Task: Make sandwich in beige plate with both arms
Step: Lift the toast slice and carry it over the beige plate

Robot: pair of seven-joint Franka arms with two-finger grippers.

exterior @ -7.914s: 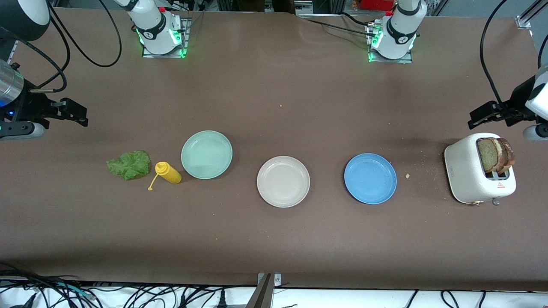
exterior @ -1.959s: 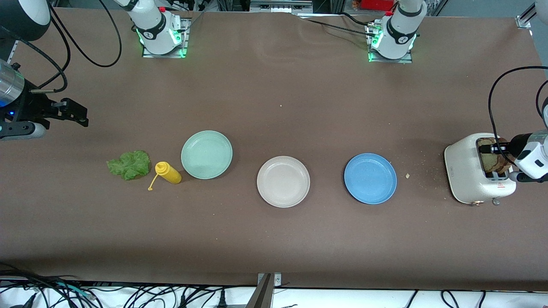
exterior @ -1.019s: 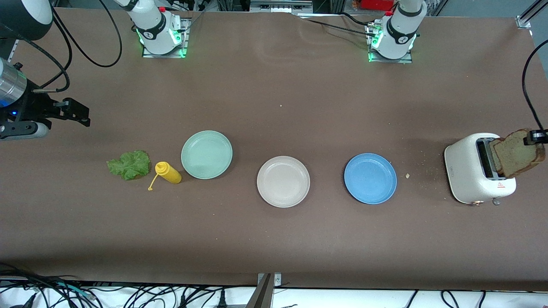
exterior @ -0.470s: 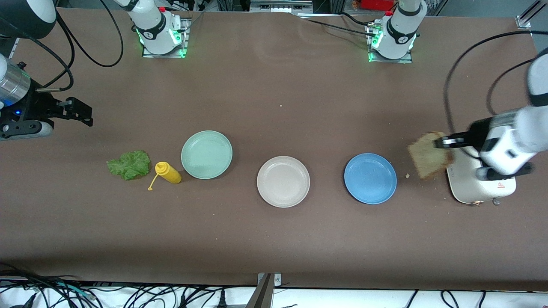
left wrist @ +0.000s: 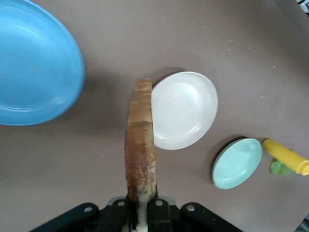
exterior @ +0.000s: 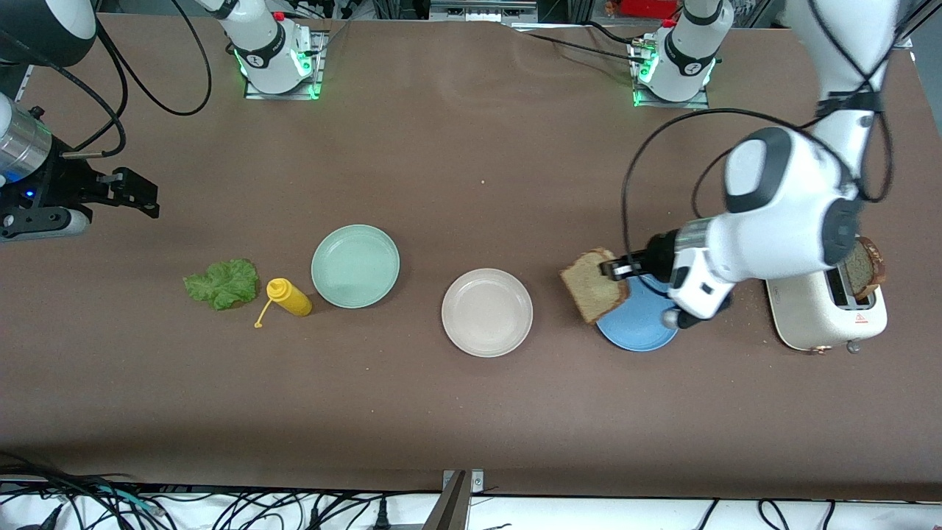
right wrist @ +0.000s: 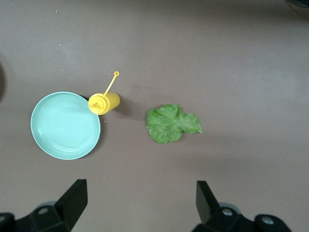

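Note:
I need to let go of the bread slice with my left gripper on the beige plate, slightly off its middle [exterior: 500, 302] [left wrist: 175, 119] toward the blue plate.
My left gripper [exterior: 617, 268] [left wrist: 142, 203] is shut on a slice of tan-brown bread [exterior: 593, 285] [left wrist: 140, 145], held on edge in the air over the rim of the blue plate [exterior: 637, 324] [left wrist: 34, 67]. The beige plate [exterior: 486, 312] [left wrist: 182, 109] lies bare at the table's middle. A second bread slice [exterior: 859, 268] stands in the white toaster [exterior: 806, 316]. The green lettuce leaf [exterior: 221, 283] [right wrist: 170, 123] lies flat toward the right arm's end. My right gripper [exterior: 136, 200] [right wrist: 140, 198] waits open above the table there, nothing between its fingers.
A mint-green plate [exterior: 355, 266] [right wrist: 65, 125] [left wrist: 236, 163] sits beside a yellow mustard bottle [exterior: 288, 297] [right wrist: 104, 102] [left wrist: 286, 156] lying on its side, its cap dangling. Crumbs dot the brown table near the toaster.
My left arm has pulled one bread slice out of the toaster and carried it toward the table's middle, now over the blue plate. The right arm has barely moved.

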